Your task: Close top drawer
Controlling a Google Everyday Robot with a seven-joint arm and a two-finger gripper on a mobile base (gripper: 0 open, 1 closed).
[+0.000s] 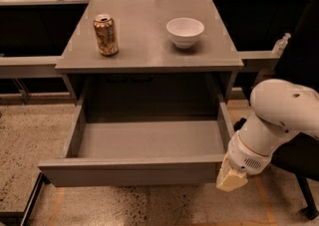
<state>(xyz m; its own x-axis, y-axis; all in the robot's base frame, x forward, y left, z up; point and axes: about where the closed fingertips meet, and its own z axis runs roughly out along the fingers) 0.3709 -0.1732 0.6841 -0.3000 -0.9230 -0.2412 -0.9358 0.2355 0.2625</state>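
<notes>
The robot's gripper will release the top drawer while it is still partly open, before its front is pushed all the way back to the cabinet.
The top drawer (134,170) is a wide, shallow grey box pulled far out of the grey cabinet (149,56). It is empty inside and its plain flat front faces me at the bottom of the camera view. My gripper (231,179) hangs from the white arm at the drawer's front right corner, level with the drawer front and next to it. I cannot tell whether it touches the drawer.
A brown drink can (105,35) and a white bowl (185,31) stand on the cabinet top. A dark chair (299,160) is to the right behind the arm. Speckled floor lies in front. A small bottle (280,45) stands on the right ledge.
</notes>
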